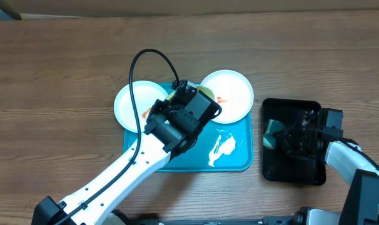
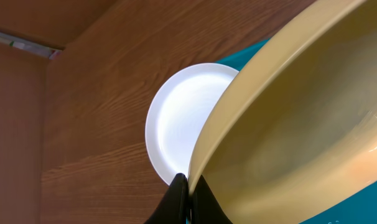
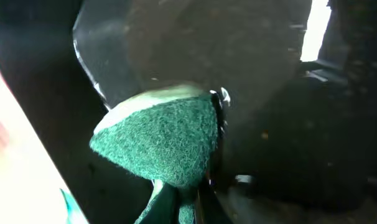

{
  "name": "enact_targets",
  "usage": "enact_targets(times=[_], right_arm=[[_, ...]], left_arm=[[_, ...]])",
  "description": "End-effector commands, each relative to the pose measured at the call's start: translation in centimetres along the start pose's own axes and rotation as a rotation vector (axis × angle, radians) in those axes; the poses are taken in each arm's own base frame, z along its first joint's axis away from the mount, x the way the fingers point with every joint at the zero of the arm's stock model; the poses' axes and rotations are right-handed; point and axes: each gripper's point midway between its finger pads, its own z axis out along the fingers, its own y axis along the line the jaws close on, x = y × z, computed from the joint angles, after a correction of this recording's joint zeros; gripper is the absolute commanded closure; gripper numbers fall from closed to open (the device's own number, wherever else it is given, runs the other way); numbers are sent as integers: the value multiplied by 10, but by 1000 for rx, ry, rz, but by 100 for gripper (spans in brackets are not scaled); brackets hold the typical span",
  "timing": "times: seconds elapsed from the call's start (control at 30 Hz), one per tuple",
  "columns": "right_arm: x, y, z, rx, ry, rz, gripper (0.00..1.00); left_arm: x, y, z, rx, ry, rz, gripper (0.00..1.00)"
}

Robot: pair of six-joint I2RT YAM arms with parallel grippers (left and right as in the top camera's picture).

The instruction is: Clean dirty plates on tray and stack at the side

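Observation:
The yellow plate will go from my left gripper onto the bare table (image 1: 86, 125) beside the white plate farthest from the black tray.
The turquoise tray (image 1: 239, 159) lies mid-table. One white dirty plate (image 1: 132, 103) overhangs the tray's left rim, and another (image 1: 233, 90) overhangs its far right corner; both carry an orange smear. My left gripper (image 1: 181, 87) is shut on the rim of the yellow plate (image 1: 206, 94), which is tilted up between them. In the left wrist view that plate (image 2: 300, 118) fills the right side, pinched at its edge by my left gripper (image 2: 188, 182), with the white plate (image 2: 176, 121) behind. My right gripper (image 1: 280, 134) is shut on a green sponge (image 3: 163, 146).
A black tray (image 1: 302, 169) stands right of the turquoise one, and my right gripper hovers inside it with the sponge (image 1: 270, 132). A wet white streak (image 1: 222, 149) marks the turquoise tray's floor. Bare wooden table (image 1: 52, 75) surrounds everything.

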Motion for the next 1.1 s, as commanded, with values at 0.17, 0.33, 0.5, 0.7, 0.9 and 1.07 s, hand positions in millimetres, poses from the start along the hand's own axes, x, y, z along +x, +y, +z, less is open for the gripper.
enact_targets(times=[0.17, 0.33, 0.5, 0.7, 0.9, 1.07], right_arm=[[-11, -20, 2, 55, -66, 11, 96], [-27, 9, -6, -8, -78, -186, 96], [-40, 40, -26, -13, -59, -333, 96], [-62, 46, -47, 100, -106, -378, 96], [-57, 22, -38, 174, -88, -353, 96], [-44, -6, -16, 196, -53, -328, 96]], left_arm=[[-8, 7, -9, 0, -30, -52, 96], [-8, 7, -9, 1, -29, -51, 96], [-7, 5, -9, 13, -26, -51, 96], [-7, 3, -9, 25, -22, -58, 96], [-7, 2, -9, 26, -22, -58, 96], [-7, 2, -9, 26, -22, -58, 96]])
